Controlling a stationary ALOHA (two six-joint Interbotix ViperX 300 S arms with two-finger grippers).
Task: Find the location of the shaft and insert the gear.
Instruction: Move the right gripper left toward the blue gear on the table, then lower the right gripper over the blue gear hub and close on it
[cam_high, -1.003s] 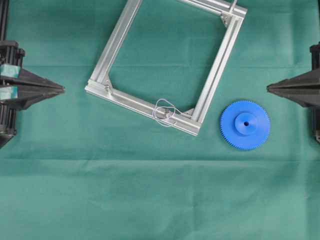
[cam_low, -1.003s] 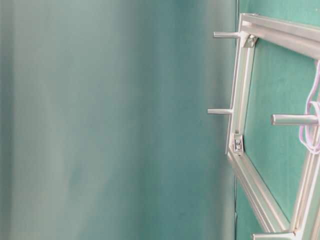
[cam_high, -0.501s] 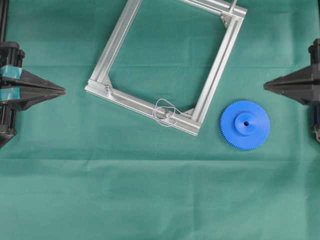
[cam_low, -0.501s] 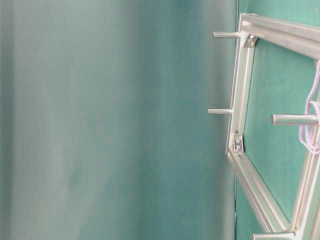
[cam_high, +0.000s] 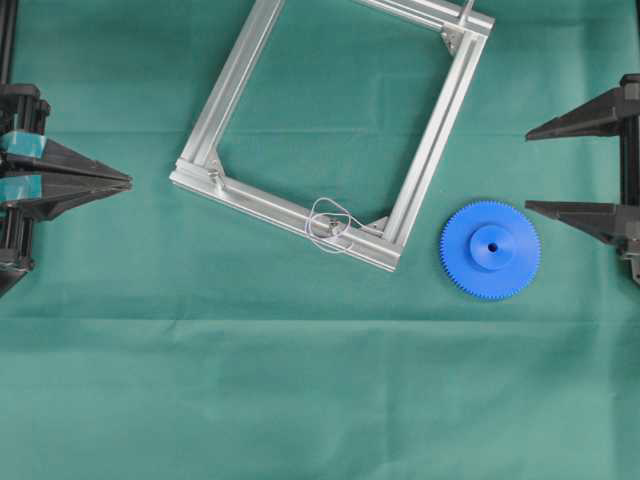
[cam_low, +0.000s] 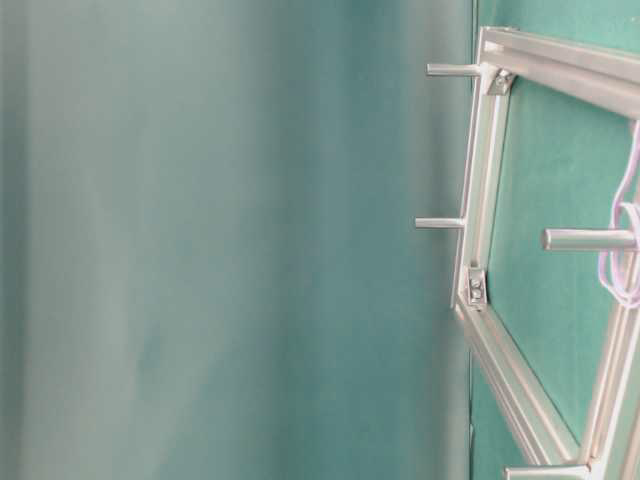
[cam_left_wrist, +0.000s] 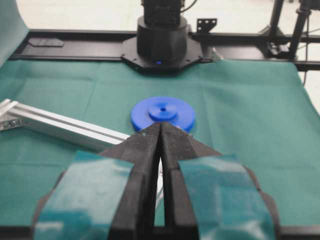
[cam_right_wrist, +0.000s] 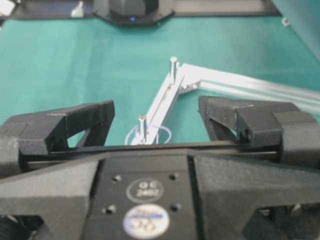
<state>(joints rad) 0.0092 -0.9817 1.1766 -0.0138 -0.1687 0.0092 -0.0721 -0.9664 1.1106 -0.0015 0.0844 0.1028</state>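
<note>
I should next close my right gripper on the raised hub (cam_high: 491, 247) in the middle of the blue gear, inside the gear's toothed edge.
The blue gear (cam_high: 490, 249) lies flat on the green cloth, right of the aluminium frame (cam_high: 270, 204); it also shows beyond the left fingertips as the gear (cam_left_wrist: 162, 114). The shaft (cam_high: 330, 228) stands upright on the frame's near bar with pale wire looped round it, and appears as the shaft (cam_right_wrist: 142, 127) and the shaft (cam_low: 590, 239). My right gripper (cam_high: 527, 170) is open wide and empty at the right edge, just right of and slightly above the gear. My left gripper (cam_high: 128, 180) is shut on nothing at the left edge, away from the frame.
A thin rod (cam_high: 465, 12) rises at the frame's far right corner, seen too as the rod (cam_right_wrist: 173, 65). The right arm's base (cam_left_wrist: 162, 40) and the left arm's base (cam_right_wrist: 131, 7) stand at the table's ends. Green cloth (cam_high: 300, 400) covers the table.
My right gripper has gone from shut to wide open, staying at the right edge. The left gripper, gear and frame have not moved.
</note>
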